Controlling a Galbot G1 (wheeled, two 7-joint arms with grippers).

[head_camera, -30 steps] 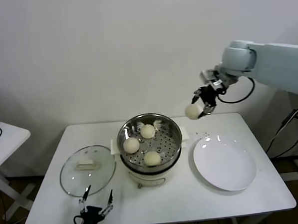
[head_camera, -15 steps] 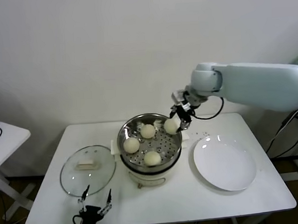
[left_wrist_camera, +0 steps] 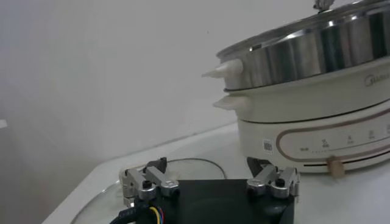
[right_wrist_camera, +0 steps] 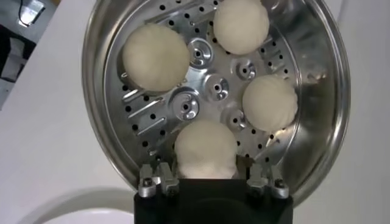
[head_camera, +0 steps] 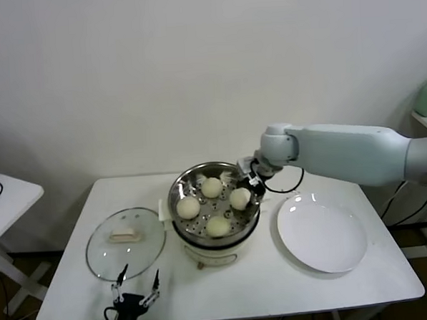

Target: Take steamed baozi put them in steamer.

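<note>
Next, I close my left gripper on the cream handle (head_camera: 124, 235) of the round glass lid beside the steamer.
The steamer (head_camera: 178, 188) is a shiny steel basket with a perforated bottom on a cream cooker base, at the middle of the white table. Three baozi (head_camera: 212, 187) lie on its floor. My right gripper (head_camera: 245, 190) reaches in over the basket's right rim, shut on one more baozi (head_camera: 240, 197) that sits low in the basket. In the right wrist view this baozi (right_wrist_camera: 204, 149) fills the gap between my right gripper's (right_wrist_camera: 205, 173) fingers, with the others (right_wrist_camera: 156, 56) beyond it. My left gripper (head_camera: 139, 282) hangs open at the table's front edge, with nothing in it.
A round glass lid (head_camera: 125, 243) with a cream handle lies left of the steamer, just behind the left gripper (left_wrist_camera: 207, 167). A bare white plate (head_camera: 323, 234) lies to the steamer's right. A second table's corner (head_camera: 7, 192) shows far left.
My right arm has carried the baozi from high above the plate leftward and down into the steamer basket. The left arm has not moved.
</note>
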